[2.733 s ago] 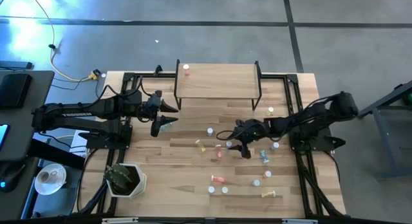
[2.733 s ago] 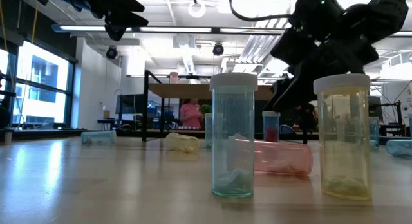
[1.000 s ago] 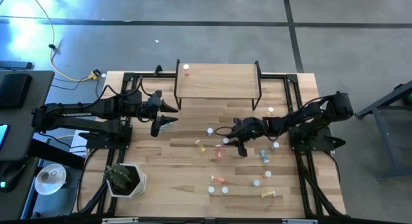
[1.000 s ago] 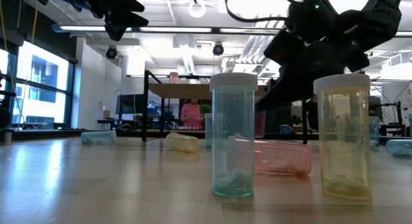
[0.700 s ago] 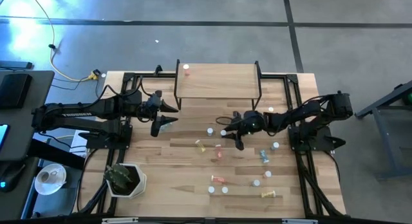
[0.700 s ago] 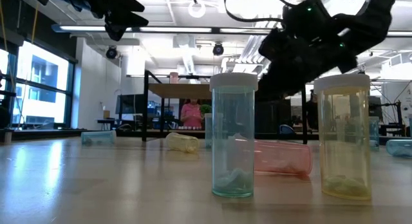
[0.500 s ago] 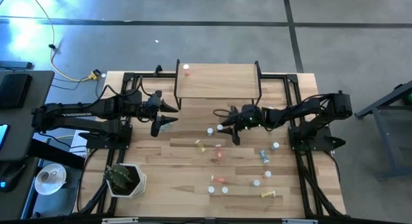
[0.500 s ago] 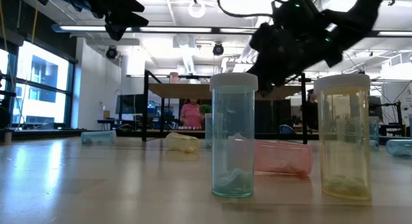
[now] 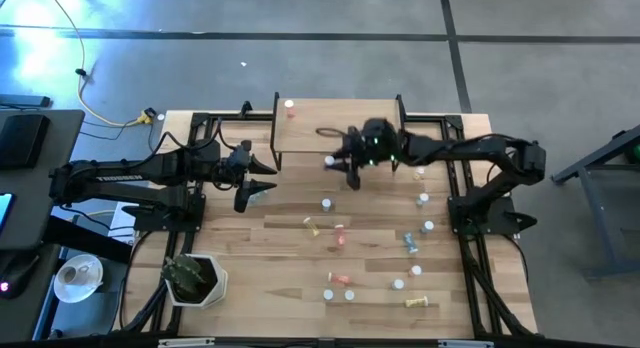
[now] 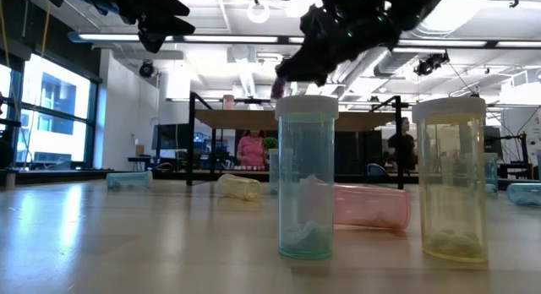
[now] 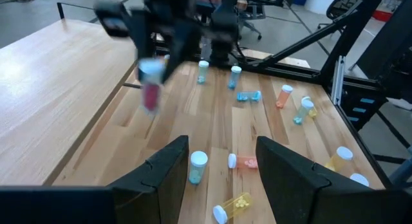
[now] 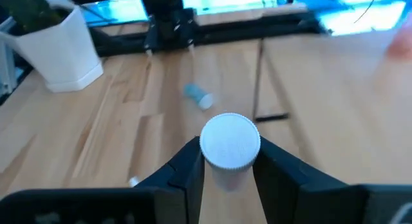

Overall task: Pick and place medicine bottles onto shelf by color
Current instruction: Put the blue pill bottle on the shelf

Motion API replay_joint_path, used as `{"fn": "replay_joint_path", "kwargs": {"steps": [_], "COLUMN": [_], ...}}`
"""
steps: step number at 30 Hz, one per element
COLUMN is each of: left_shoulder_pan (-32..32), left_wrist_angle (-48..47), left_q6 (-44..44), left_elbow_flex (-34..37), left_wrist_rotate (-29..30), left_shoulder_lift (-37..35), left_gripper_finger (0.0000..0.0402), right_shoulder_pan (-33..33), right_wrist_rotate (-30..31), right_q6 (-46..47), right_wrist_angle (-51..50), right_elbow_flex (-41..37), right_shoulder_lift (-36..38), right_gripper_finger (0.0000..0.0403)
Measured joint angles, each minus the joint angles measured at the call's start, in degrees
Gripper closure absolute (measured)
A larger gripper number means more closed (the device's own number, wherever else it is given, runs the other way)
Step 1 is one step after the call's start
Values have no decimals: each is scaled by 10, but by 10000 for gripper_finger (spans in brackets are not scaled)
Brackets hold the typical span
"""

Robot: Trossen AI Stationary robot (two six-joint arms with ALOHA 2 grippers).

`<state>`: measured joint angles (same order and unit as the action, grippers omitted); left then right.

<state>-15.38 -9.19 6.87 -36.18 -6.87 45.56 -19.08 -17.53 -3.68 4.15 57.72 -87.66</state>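
Note:
I will let go of the blue bottle with my right gripper on the shelf (image 9: 324,114) beside the red bottle, toward the shelf's far edge.
My right gripper (image 9: 340,166) hangs at the near edge of the shelf (image 9: 345,128), shut on a pink medicine bottle (image 11: 149,89) with a white cap (image 12: 230,140). One red bottle (image 9: 290,106) stands on the shelf's far left corner. Several more bottles stand or lie on the table, among them a blue one (image 11: 197,166) and a pink one on its side (image 11: 243,161). My left gripper (image 11: 222,166) waits open above the table's left part, with nothing between its fingers. My right gripper pinches the pink bottle between its two fingers, by the white cap (image 12: 228,177), with the body hanging below them. The fingers reach in from the table's right, slanting a little downward. The bottle is upright, cap up, and hangs clear of table and shelf.
A white plant pot (image 9: 195,278) stands at the table's near left corner. The shelf's black legs (image 9: 402,138) rise beside my right gripper. Loose bottles (image 9: 410,240) are scattered over the table's middle and right; in the low view a blue one (image 10: 306,176) and a yellow one (image 10: 450,180) stand close.
My right gripper has risen and swung from the table's middle toward the far edge and the left, up to the shelf's near edge. It stays shut, and the pink bottle has gone with it, upright and lifted clear of the table.

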Motion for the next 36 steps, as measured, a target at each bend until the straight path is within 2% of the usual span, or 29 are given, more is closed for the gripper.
{"fn": "replay_joint_path", "kwargs": {"steps": [8,19,24,36], "left_shoulder_pan": [0,0,0,0], "left_wrist_angle": [0,0,0,0], "left_q6": [0,0,0,-15], "left_elbow_flex": [0,0,0,0], "left_wrist_rotate": [0,0,0,0], "left_shoulder_lift": [0,0,0,1], "left_gripper_finger": [229,229,229,229], "right_shoulder_pan": [-77,-136,-147,-165], "right_wrist_rotate": [-27,-27,-27,-26], "right_q6": [-9,-38,-43,-51], "right_wrist_angle": [-67,-220,-226,-237], "right_elbow_flex": [120,330,347,348], "right_shoulder_lift": [-37,-165,-197,-204], "right_gripper_finger": [297,297,297,297]}}
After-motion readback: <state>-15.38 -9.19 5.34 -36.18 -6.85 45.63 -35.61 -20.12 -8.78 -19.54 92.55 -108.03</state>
